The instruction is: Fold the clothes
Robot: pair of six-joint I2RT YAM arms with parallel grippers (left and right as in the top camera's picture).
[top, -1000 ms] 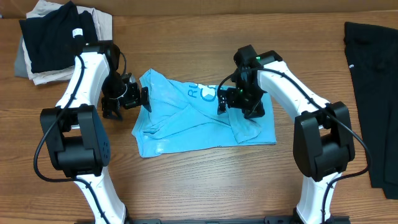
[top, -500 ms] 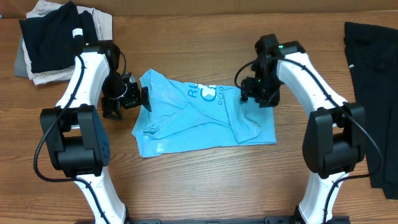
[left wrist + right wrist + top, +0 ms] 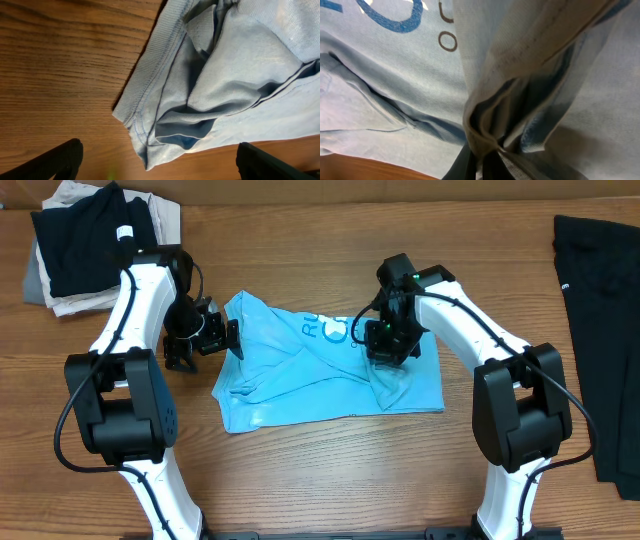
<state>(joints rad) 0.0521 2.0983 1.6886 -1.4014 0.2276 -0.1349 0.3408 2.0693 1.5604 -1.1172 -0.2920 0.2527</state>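
Observation:
The T-shirt's layers are bunched up where my right gripper pinches, so next I open my right gripper, take the T-shirt's loose fold [image 3: 388, 393] close by and pull it toward the lettering.
The clothes are one light sky-blue T-shirt [image 3: 300, 375], lying crumpled in the middle of the table with some blue lettering showing near its back edge. My left gripper [image 3: 230, 340] stands open at the shirt's left edge. In the left wrist view its dark fingers [image 3: 55, 160] straddle a ribbed corner of the T-shirt [image 3: 145, 145] without touching it, the left gripper [image 3: 160, 172] holding nothing. My right gripper [image 3: 385, 352] sits over the shirt's right part. In the right wrist view the right gripper [image 3: 487, 162] is shut on a bunched fold of the T-shirt [image 3: 395, 100].
A pile of dark and beige garments [image 3: 90, 240] lies at the back left corner. A black garment [image 3: 600, 310] runs along the right edge. Bare wooden table [image 3: 320, 480] shows in front of the shirt.
The right gripper swung out to the back right, came back over the shirt's right part and shut on a fold. The left arm has not moved.

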